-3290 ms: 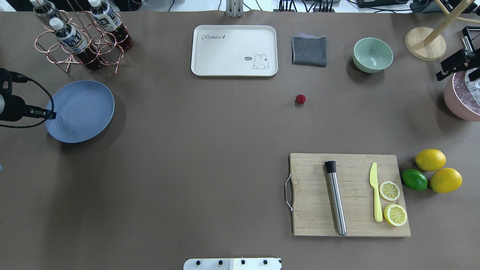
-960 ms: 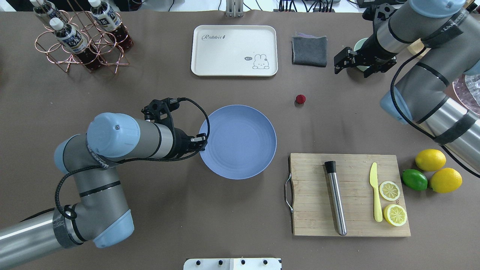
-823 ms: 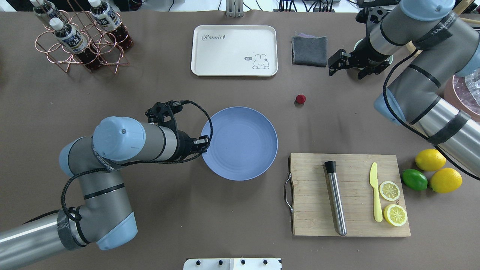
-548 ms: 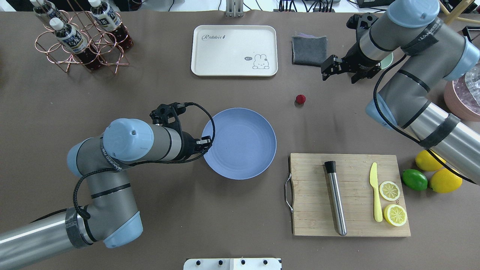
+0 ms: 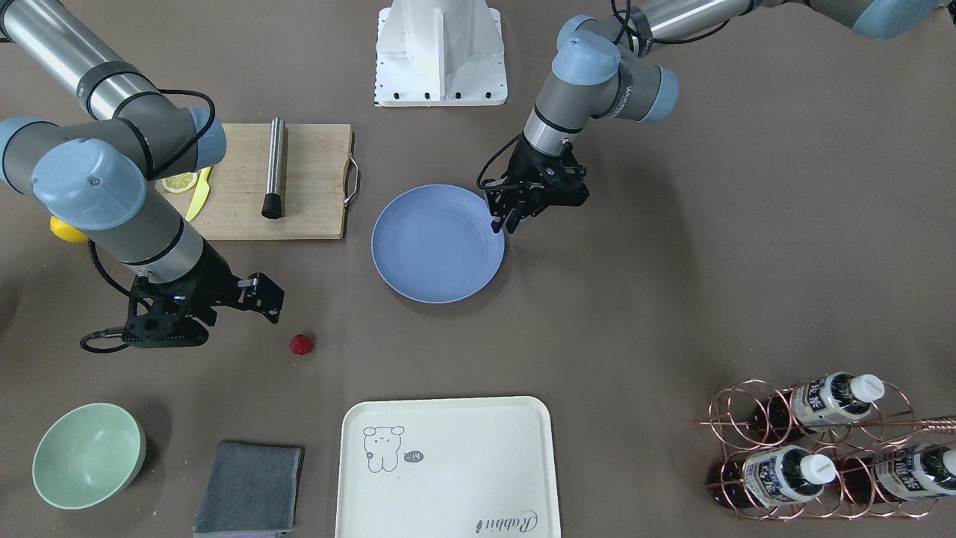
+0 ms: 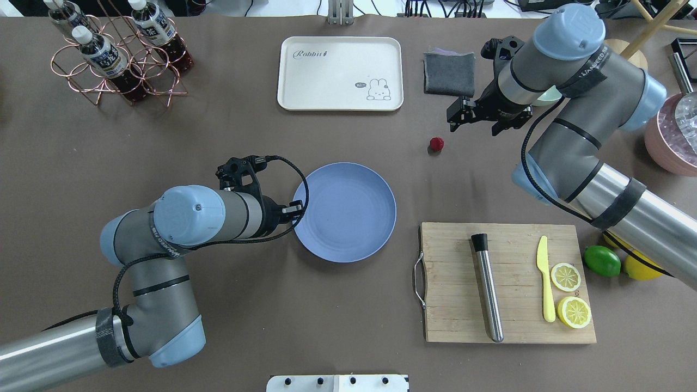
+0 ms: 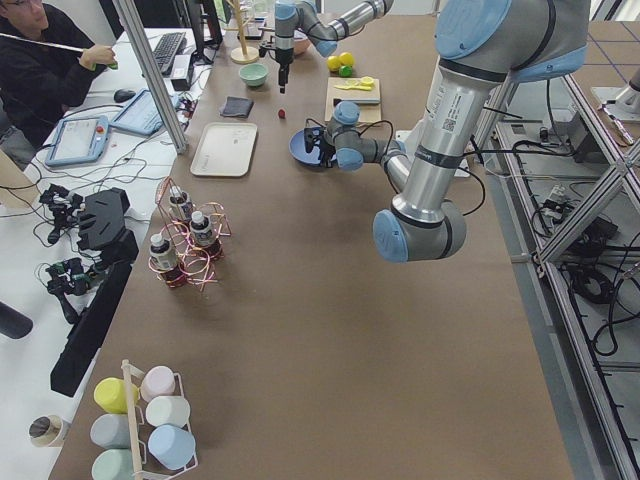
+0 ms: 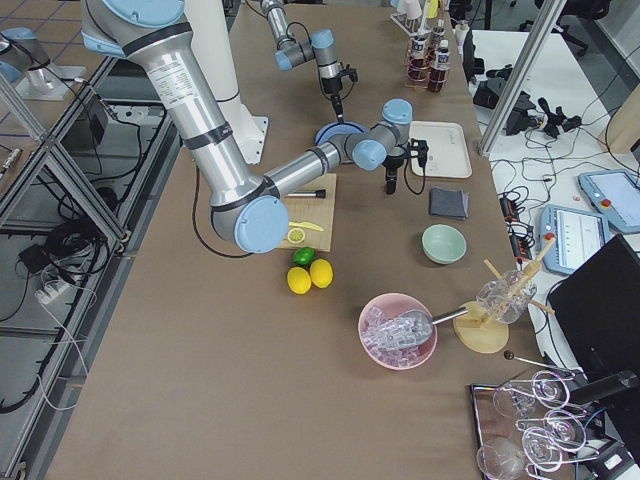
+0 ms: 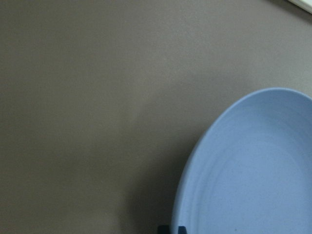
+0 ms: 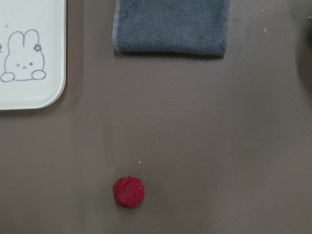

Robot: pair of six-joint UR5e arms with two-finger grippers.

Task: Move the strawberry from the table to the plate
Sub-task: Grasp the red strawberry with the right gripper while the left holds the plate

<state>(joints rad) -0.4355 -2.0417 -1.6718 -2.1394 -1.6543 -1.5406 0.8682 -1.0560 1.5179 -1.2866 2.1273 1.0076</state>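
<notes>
The strawberry lies on the brown table between the cutting board and the grey cloth, and I should close my right gripper around the middle of the strawberry (image 5: 302, 344) (image 10: 128, 192).
The strawberry (image 6: 436, 144) (image 5: 301, 344) lies alone on the brown table (image 6: 272, 136), small and dark red. In the right wrist view the strawberry (image 10: 128, 192) sits below and left of centre. My right gripper (image 6: 474, 125) (image 5: 240, 312) hovers open a short way to its right, holding nothing. The blue plate (image 6: 348, 212) (image 5: 437, 243) (image 9: 253, 170) is at the table's middle. My left gripper (image 6: 294, 209) (image 5: 499, 223) is shut on its left rim. The plate holds nothing.
A cream tray (image 6: 340, 73) and a grey cloth (image 6: 449, 73) lie behind the strawberry. The mint bowl (image 5: 88, 454) is partly behind my right arm. A cutting board (image 6: 506, 283) with tools and lemon slices sits front right, a bottle rack (image 6: 117, 54) back left.
My left arm has brought the plate from the far left to the table's middle, where it now sits lower. My right gripper has moved left and nearer, towards the strawberry.
</notes>
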